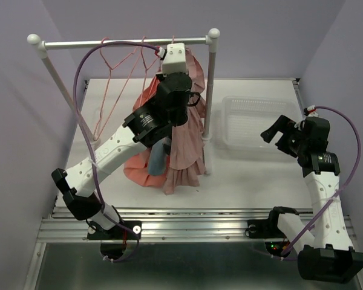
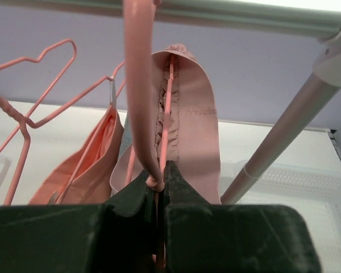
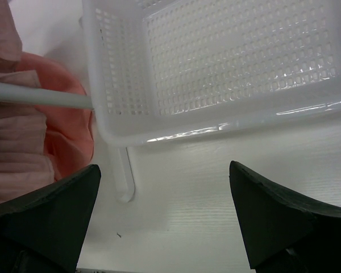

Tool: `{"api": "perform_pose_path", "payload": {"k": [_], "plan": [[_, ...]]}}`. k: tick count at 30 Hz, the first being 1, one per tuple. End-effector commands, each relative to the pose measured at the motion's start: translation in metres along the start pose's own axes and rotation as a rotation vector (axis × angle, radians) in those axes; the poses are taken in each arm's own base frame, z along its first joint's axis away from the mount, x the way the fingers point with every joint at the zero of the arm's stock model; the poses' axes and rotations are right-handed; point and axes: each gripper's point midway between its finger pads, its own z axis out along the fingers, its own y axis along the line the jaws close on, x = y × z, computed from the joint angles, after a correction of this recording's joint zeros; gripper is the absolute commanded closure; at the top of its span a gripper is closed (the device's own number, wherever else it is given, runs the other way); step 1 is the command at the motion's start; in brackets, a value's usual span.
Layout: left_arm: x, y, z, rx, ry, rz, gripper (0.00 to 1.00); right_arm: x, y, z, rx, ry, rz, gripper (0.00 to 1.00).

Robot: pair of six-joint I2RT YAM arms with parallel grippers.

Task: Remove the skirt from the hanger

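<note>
The mauve-pink ruffled garment has a smooth upper part [image 1: 191, 148] just above its lower ruffles. My right gripper should close on that part of the garment.
The salmon-coral skirt [image 1: 137, 170] hangs from the rail and pools on the table at the left of the bunch; its cloth also shows in the left wrist view [image 2: 91, 170] and the right wrist view [image 3: 68, 122]. My left gripper [image 1: 167, 55] is raised to the rail, shut [image 2: 161, 175] on the wire of a pink hanger [image 2: 139, 85] just below its hook. Behind that hanger hangs the mauve-pink ruffled garment [image 2: 190, 119]. I cannot tell which hanger carries the skirt. My right gripper [image 1: 278, 136] stands open [image 3: 165, 187] over bare table beside the basket, holding nothing.
The rack's rail [image 1: 121, 42] spans the back, with its right post [image 1: 209, 103] close to the right of the garments. Empty pink hangers [image 1: 112, 78] hang at the left. A grey-blue garment [image 1: 158, 158] sits among the cloth. A white perforated basket [image 1: 230, 142] stands to the right.
</note>
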Motion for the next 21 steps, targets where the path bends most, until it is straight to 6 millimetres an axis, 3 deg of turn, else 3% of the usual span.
{"api": "perform_pose_path", "payload": {"k": [1,9,10,16,21], "plan": [[-0.022,0.007,-0.025,0.082,-0.031,-0.126,1.0,-0.009,0.015,-0.005,-0.087,-0.053,-0.045,0.0],[0.014,0.016,-0.056,0.182,0.052,-0.144,1.0,-0.004,0.029,-0.009,-0.171,-0.036,-0.077,0.0],[0.028,0.012,-0.062,0.205,0.079,-0.133,1.0,-0.004,0.033,-0.011,-0.196,-0.04,-0.084,0.0],[0.044,0.008,-0.098,0.333,0.13,-0.151,1.0,0.008,0.064,-0.024,-0.405,-0.008,-0.13,0.0],[0.079,0.012,-0.133,0.373,0.237,-0.136,1.0,0.007,0.071,-0.029,-0.441,-0.016,-0.139,0.0]]}}
